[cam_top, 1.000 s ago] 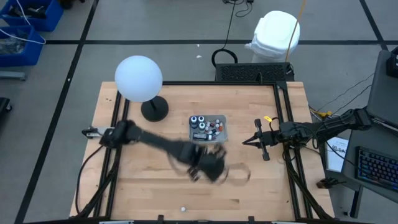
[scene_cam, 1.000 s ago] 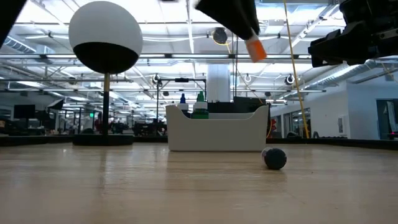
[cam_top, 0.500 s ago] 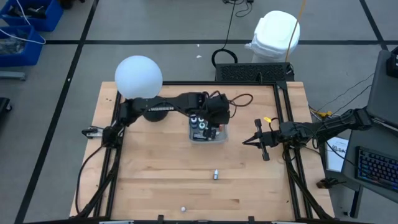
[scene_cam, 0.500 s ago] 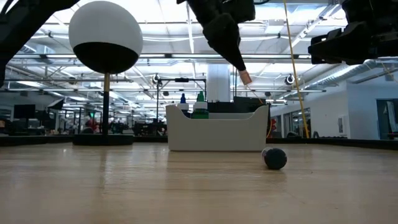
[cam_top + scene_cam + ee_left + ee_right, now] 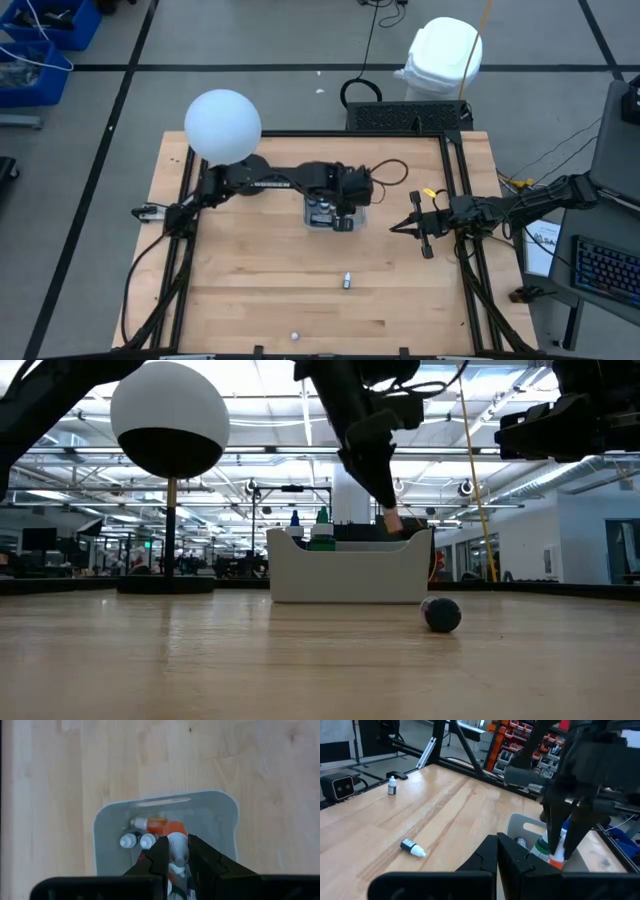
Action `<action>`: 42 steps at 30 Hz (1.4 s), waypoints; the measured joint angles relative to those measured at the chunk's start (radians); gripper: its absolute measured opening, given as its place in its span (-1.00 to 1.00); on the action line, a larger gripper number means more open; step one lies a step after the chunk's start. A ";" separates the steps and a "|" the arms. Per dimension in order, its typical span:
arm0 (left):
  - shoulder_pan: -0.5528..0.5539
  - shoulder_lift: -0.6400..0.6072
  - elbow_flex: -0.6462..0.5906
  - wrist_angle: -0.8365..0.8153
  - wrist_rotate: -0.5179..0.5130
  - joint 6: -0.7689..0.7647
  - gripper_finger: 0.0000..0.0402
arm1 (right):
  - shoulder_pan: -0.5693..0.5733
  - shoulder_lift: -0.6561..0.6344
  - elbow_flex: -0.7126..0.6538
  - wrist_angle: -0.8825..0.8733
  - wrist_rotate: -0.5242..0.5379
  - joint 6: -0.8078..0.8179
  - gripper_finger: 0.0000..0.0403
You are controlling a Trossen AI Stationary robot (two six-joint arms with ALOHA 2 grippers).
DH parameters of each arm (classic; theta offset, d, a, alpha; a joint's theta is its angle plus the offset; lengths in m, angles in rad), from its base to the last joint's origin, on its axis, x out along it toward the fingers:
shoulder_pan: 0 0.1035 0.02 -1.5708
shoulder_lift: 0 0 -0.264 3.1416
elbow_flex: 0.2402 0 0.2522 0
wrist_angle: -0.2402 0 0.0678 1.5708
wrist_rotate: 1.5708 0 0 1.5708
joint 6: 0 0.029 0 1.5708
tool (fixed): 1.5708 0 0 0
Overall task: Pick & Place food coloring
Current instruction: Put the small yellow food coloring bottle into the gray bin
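Next, my left gripper releases the orange food coloring bottle in the grey tray (image 5: 352, 213) (image 5: 188, 826) next to the other orange bottle.
My left gripper (image 5: 177, 842) hangs over the grey tray (image 5: 100, 835), shut on an orange food coloring bottle (image 5: 170, 826). In the low view the bottle's lower end (image 5: 392, 522) is at the height of the tray's rim (image 5: 350, 565). More white-capped bottles (image 5: 134, 840) lie inside the tray. A dark bottle (image 5: 347, 281) lies on its side on the table, nearer the front, and a small pale one (image 5: 295, 338) stands by the near edge. My right gripper (image 5: 392, 228) waits shut at the table's right side, pointing level toward the tray. My left gripper pinches the orange bottle's pale upper part (image 5: 176, 849) between its two fingers. The fingers slant steeply down from above. The orange body hangs below them over the tray's inside; whether it touches the bottles underneath cannot be told.
A lamp with a white globe (image 5: 222, 125) on a dark round base (image 5: 250, 176) stands at the far left, close to the left arm. The right wrist view shows the lying dark bottle (image 5: 413, 847) and an upright one (image 5: 392, 785) on bare wood.
My left gripper has carried the orange bottle from the table's near middle toward the far edge, to above the tray, rolling its wrist on the way. It has then sunk until the bottle's lower end reached rim height. The dark bottle on the table stayed where it was.
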 joint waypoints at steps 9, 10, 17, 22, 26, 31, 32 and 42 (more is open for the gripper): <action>0.002 0.043 0.002 -0.032 0.003 -0.051 -0.74 | 0.000 0.000 0.000 0.001 0.000 0.028 -1.00; 0.002 0.046 0.002 -0.039 0.004 -0.056 -0.74 | 0.000 0.000 0.000 0.001 0.000 0.029 -1.00; 0.002 0.106 0.001 -0.061 0.021 -0.067 -0.74 | 0.000 0.000 0.000 0.002 0.000 0.052 -1.00; 0.005 0.120 0.000 -0.055 0.021 -0.062 -0.74 | 0.001 0.000 0.000 0.010 0.000 0.056 -1.00; 0.013 0.134 0.004 -0.047 0.021 -0.051 -0.74 | 0.001 0.000 0.000 0.010 -0.001 0.056 -1.00; 0.020 0.134 0.004 -0.038 0.029 -0.045 -0.73 | 0.001 0.000 0.000 0.010 -0.002 0.056 -1.00; 0.020 0.134 0.004 -0.034 0.029 -0.043 -0.72 | 0.001 0.000 0.000 0.010 -0.002 0.056 -1.00; 0.019 0.141 0.000 0.011 0.036 -0.039 -0.52 | 0.002 0.000 0.000 0.009 -0.003 0.056 -1.00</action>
